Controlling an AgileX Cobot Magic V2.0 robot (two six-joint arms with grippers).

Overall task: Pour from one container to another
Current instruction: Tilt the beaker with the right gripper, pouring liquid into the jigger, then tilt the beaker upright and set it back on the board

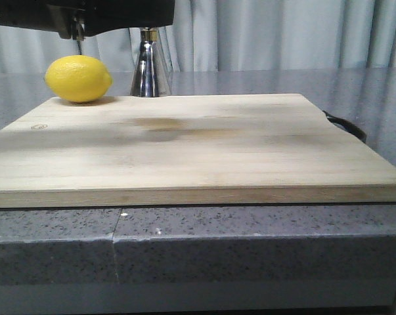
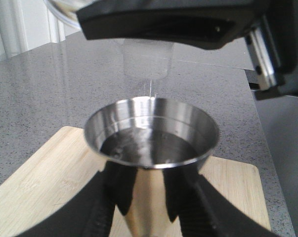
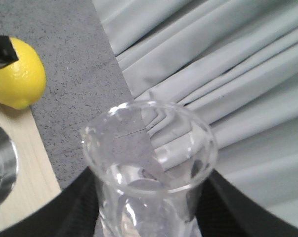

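Observation:
The robot's right gripper will release the glass beaker on the cutting board's far corner [image 1: 289, 108] away from the yellow lemon.
The steel jigger [image 2: 151, 143] stands between the black fingers of my left gripper [image 2: 148, 207], which is shut on its upper cup; liquid lies in that cup. In the front view the jigger [image 1: 150, 69] stands at the board's far edge, its top hidden behind the dark left arm. The clear glass beaker [image 3: 149, 163] is held tilted in my right gripper [image 3: 146, 217], shut on it. From the left wrist view the beaker [image 2: 148, 59] hangs just above the jigger's cup, with a thin stream falling into it.
A yellow lemon [image 1: 78, 78] rests on the far left corner of the wooden cutting board [image 1: 198, 151], close to the jigger. The board lies on a grey speckled counter [image 1: 250, 230]. Pale curtains [image 1: 283, 33] hang behind. The left arm's body [image 2: 188, 19] hangs over the lemon.

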